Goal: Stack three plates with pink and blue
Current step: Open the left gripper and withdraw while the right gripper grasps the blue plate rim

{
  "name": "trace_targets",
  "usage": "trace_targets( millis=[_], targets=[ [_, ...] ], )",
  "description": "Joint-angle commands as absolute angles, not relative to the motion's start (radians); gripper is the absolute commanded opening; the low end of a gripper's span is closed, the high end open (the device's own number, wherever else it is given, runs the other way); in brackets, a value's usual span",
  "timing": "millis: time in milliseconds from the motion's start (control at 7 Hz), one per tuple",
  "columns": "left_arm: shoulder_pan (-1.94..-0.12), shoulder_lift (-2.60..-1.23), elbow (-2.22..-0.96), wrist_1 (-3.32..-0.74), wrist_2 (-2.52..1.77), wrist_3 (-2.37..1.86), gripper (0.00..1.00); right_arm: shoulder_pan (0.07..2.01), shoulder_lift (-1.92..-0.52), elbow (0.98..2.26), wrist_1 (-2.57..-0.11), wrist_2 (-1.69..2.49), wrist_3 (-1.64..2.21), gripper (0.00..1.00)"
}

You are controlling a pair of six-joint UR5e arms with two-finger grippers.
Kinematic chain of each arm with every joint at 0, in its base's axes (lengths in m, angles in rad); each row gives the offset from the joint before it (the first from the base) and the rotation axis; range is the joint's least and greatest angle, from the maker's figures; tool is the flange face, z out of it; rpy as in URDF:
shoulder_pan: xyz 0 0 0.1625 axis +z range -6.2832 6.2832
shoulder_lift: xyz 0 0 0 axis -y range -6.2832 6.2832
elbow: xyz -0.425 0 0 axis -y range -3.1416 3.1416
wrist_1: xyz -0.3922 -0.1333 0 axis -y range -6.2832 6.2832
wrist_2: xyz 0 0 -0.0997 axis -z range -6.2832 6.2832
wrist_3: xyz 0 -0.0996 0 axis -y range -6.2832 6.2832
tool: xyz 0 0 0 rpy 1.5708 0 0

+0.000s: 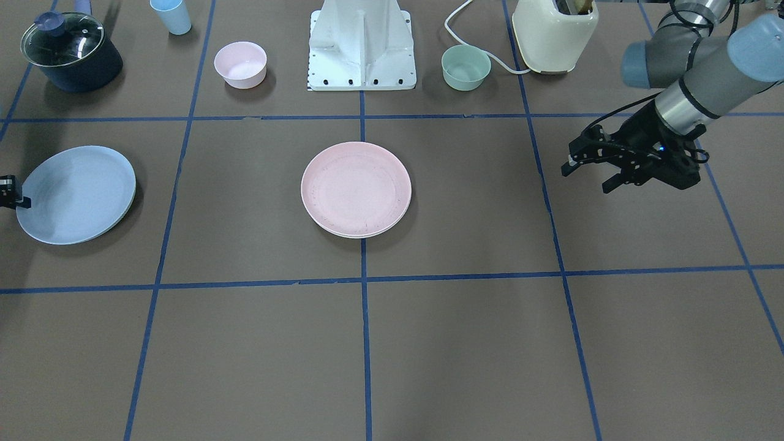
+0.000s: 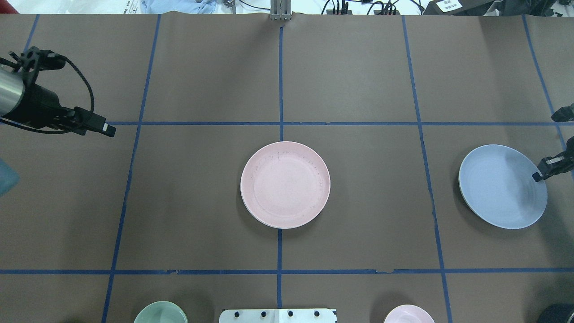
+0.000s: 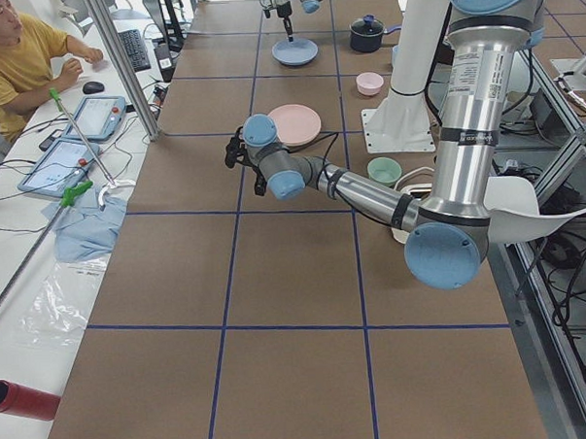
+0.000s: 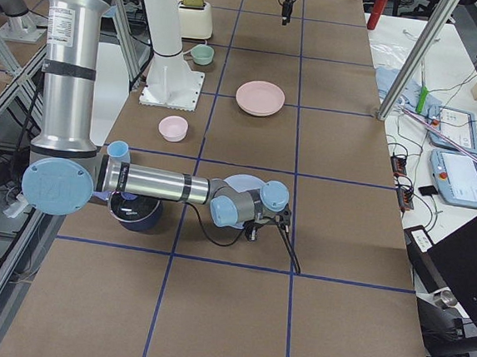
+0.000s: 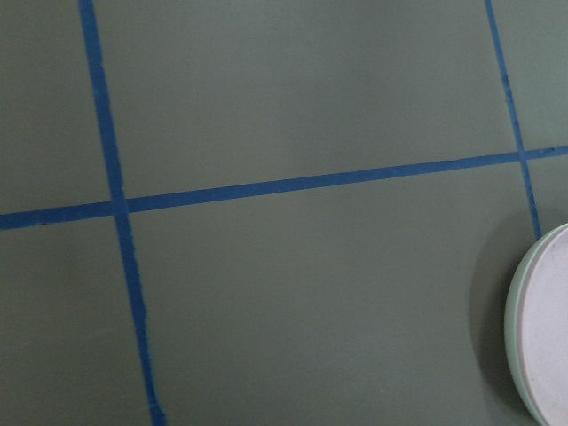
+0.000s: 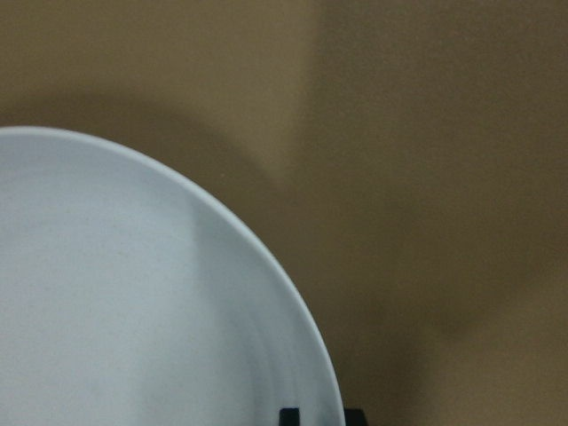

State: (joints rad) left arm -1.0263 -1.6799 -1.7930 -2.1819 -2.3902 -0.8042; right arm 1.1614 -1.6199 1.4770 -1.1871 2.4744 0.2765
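Note:
Next, my right gripper sets the pale blue plate down on top of the pale pink plate [image 1: 356, 187] at the middle of the table.
The pale pink plate [image 1: 356, 188] lies at the table's middle, also in the overhead view [image 2: 285, 184]. It lies on the cream plate [image 1: 343, 233], of which only a thin rim shows. The pale blue plate [image 1: 76, 195] is on my right side, also in the overhead view [image 2: 502, 186]. My right gripper [image 2: 538, 175] is closing on its outer rim, and the right wrist view shows the fingertips [image 6: 288, 415] either side of the rim. My left gripper [image 1: 585, 177] is open and empty, hovering well to the pink plate's side.
Along the robot's edge stand a lidded dark pot [image 1: 70, 52], a blue cup [image 1: 171, 15], a small pink bowl [image 1: 240, 64], the white robot base [image 1: 361, 46], a mint bowl [image 1: 465, 67] and a cream toaster [image 1: 554, 33]. An operator [image 3: 14, 66] sits beside the table.

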Motion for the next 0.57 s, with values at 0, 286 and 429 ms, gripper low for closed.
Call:
trace_targets(
  millis=[0, 286, 429],
  targets=[
    [-1.136, -1.618, -1.799, -2.105, -2.413, -0.582, 1.00, 1.163, -1.620, 1.546, -1.187, 2.503, 0.337, 0.00],
    [-1.231, -1.591, -1.799, -2.012, -2.413, -0.387, 1.00, 1.154, -1.617, 1.746, -1.186, 2.552, 0.598, 0.00],
    [-1.236, -1.591, -1.804, -2.000, -2.410, -0.380, 1.00, 1.108, -1.568, 1.773, -1.186, 2.551, 0.688, 0.00]
  ],
)
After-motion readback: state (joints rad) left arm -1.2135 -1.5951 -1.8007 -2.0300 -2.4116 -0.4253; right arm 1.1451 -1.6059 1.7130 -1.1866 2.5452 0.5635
